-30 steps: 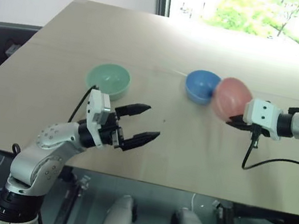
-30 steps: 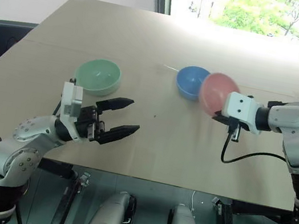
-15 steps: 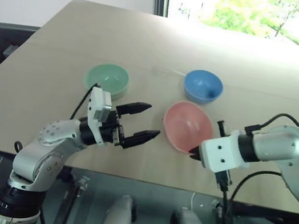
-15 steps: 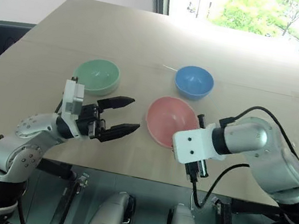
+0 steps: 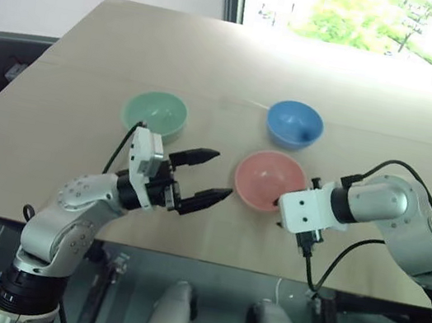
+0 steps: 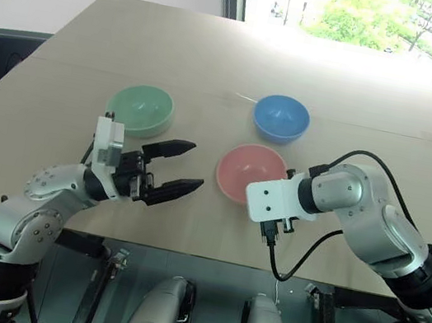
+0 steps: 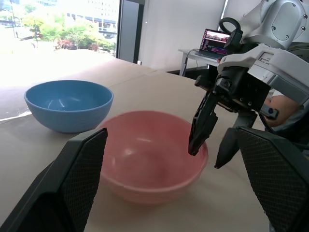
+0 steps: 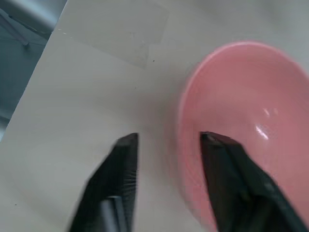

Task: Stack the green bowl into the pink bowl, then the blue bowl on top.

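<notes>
Next, my left gripper needs to go to the near side of the green bowl's rim (image 5: 170, 135) and close there, because this bowl goes into the pink bowl.
The pink bowl (image 5: 268, 179) sits upright on the table's middle, near the front. My right gripper (image 8: 169, 137) stands open astride its near-right rim, one finger (image 7: 202, 126) inside the bowl and the other outside. The blue bowl (image 5: 294, 124) rests just behind the pink one. The green bowl (image 5: 155, 112) lies to the left. My left gripper (image 5: 220, 174) hovers open and empty, in front of the green bowl and left of the pink bowl, pointing at the pink one.
The wooden table (image 5: 217, 61) ends close in front of both grippers. A black cable (image 5: 351, 252) hangs from the right wrist over that front edge. A laptop (image 7: 216, 41) stands on a desk beyond the table.
My right arm swung the pink bowl from the air at the right down to the table's middle, set it flat and opened its fingers. The left arm stayed still.
</notes>
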